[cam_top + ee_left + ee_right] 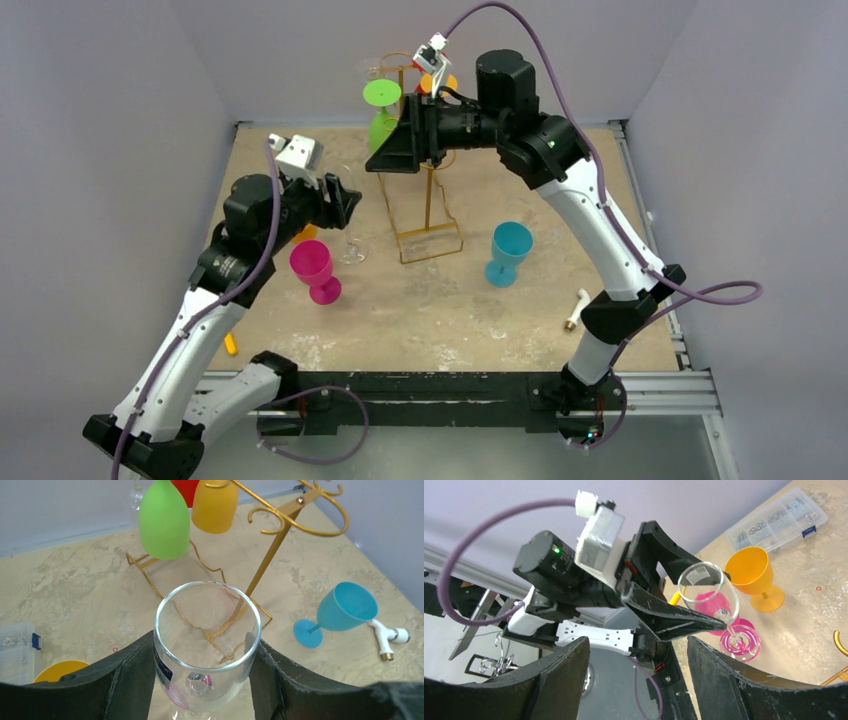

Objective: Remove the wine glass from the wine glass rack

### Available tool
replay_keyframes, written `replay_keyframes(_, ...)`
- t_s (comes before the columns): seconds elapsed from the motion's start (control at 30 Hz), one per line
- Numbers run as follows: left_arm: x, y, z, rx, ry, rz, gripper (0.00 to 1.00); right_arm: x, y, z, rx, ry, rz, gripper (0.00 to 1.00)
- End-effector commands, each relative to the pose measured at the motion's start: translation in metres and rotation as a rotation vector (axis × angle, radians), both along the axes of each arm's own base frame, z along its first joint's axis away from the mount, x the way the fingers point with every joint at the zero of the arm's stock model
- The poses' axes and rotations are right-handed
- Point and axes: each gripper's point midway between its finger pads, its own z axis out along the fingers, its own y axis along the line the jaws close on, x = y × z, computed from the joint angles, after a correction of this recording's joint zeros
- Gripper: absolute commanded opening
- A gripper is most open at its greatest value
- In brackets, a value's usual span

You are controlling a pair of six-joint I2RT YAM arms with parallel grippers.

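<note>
My left gripper should set the clear wine glass, now upright in the air above the table, down on the table (374,272) (207,687). It will go between the pink glass and the gold rack's base.
A clear wine glass (207,645) is upright between my left gripper's (206,646) fingers, which press on both sides of its bowl. In the top view its foot (352,251) is left of the gold wine glass rack (430,200); I cannot tell whether it touches the table. My left gripper (338,200) is well above the table. Green (164,522), red and orange (215,505) glasses hang upside down from the rack's hook arms. My right gripper (395,145) hangs high beside the green glass (382,128). In its wrist view the right gripper (638,647) is open with nothing between the fingers.
A pink glass (313,268) stands close to my left arm and a blue glass (508,250) right of the rack's base. An orange glass (751,575) and a clear parts box (779,520) are at the left. A white fitting (577,308) lies front right. Grey walls enclose the table.
</note>
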Motion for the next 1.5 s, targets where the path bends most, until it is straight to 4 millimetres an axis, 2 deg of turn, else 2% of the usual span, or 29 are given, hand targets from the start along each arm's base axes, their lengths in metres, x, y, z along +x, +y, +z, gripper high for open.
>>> replay_keyframes(0.0,0.005,0.002,0.042,0.012,-0.256,0.007,0.0,-0.008,-0.012,0.025,0.048,-0.075,-0.016,0.7)
replay_keyframes(0.33,0.011,-0.003,0.032,-0.02,-0.303,0.003,0.0,-0.004,-0.012,0.024,0.046,-0.069,-0.016,0.7)
replay_keyframes(0.37,0.011,-0.006,0.038,-0.035,-0.344,-0.012,0.0,-0.003,-0.012,0.024,0.046,-0.068,-0.016,0.7)
replay_keyframes(0.77,0.022,-0.016,0.021,-0.082,-0.446,-0.031,0.0,-0.002,-0.014,0.02,0.035,-0.059,-0.025,0.69)
replay_keyframes(1.1,0.039,-0.018,-0.019,-0.064,-0.421,-0.004,0.0,-0.001,-0.016,0.015,0.021,-0.043,-0.027,0.69)
replay_keyframes(1.47,0.04,-0.011,-0.057,-0.073,-0.361,0.035,0.0,0.0,-0.015,0.008,0.002,-0.02,-0.027,0.69)
